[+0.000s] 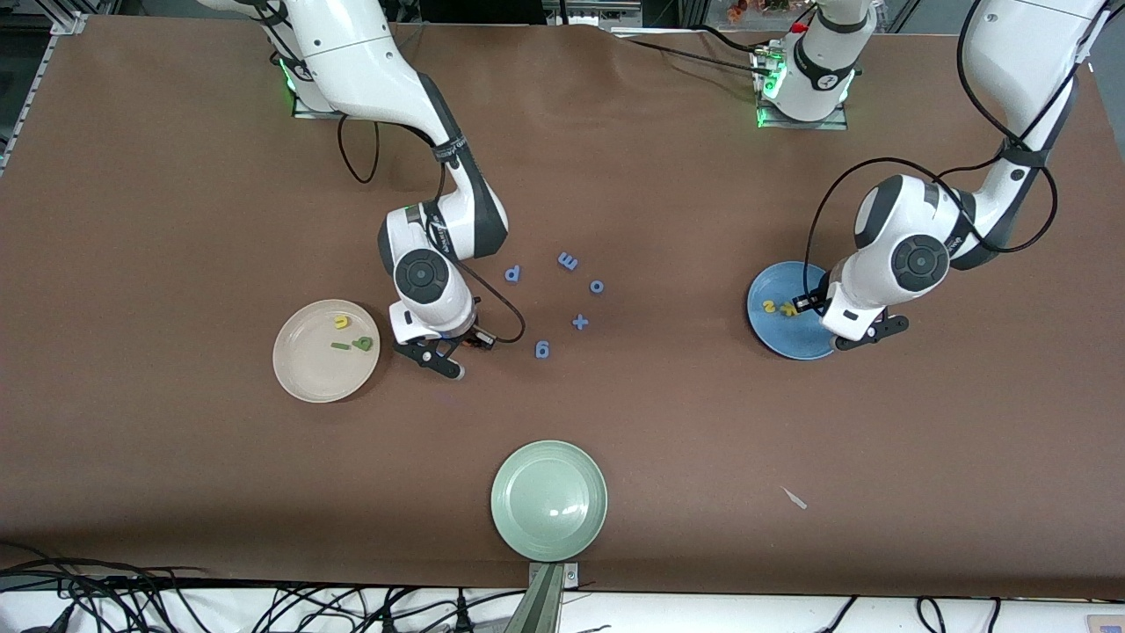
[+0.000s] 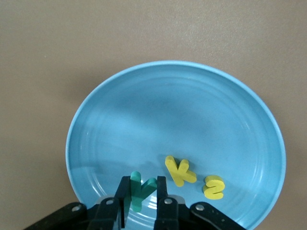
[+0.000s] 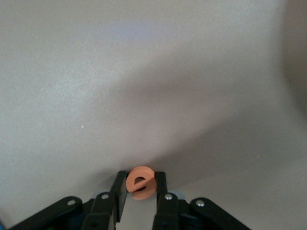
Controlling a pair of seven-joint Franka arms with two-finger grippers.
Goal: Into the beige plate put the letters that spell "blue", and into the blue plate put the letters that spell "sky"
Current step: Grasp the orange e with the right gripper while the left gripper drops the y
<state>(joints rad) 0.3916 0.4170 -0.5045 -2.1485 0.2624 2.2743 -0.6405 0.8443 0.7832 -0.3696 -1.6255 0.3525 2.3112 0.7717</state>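
Observation:
The orange e is in my right gripper, low at the table beside the beige plate. It will let go of it near the middle of the beige plate (image 1: 322, 358), across the green l from the green b.
My left gripper (image 1: 807, 304) (image 2: 142, 185) hangs over the blue plate (image 1: 773, 341) (image 2: 168, 110), shut on the teal y (image 2: 137, 181), which stands upright between its fingers. The yellow k (image 1: 788, 309) (image 2: 178, 171) and yellow s (image 1: 769, 306) (image 2: 214, 187) lie in that plate. Low at the table beside the beige plate (image 1: 294, 369), my right gripper (image 1: 479, 339) (image 3: 140, 181) is shut on the orange e (image 3: 144, 188). In the beige plate lie the yellow u (image 1: 340, 323), the green l (image 1: 341, 345) and the green b (image 1: 362, 343).
Several blue letters and a plus sign (image 1: 580, 322) are scattered mid-table between the arms, a blue 6 (image 1: 542, 349) closest to my right gripper. A pale green plate (image 1: 527, 527) sits near the table's front edge. A small white scrap (image 1: 795, 498) lies toward the left arm's end.

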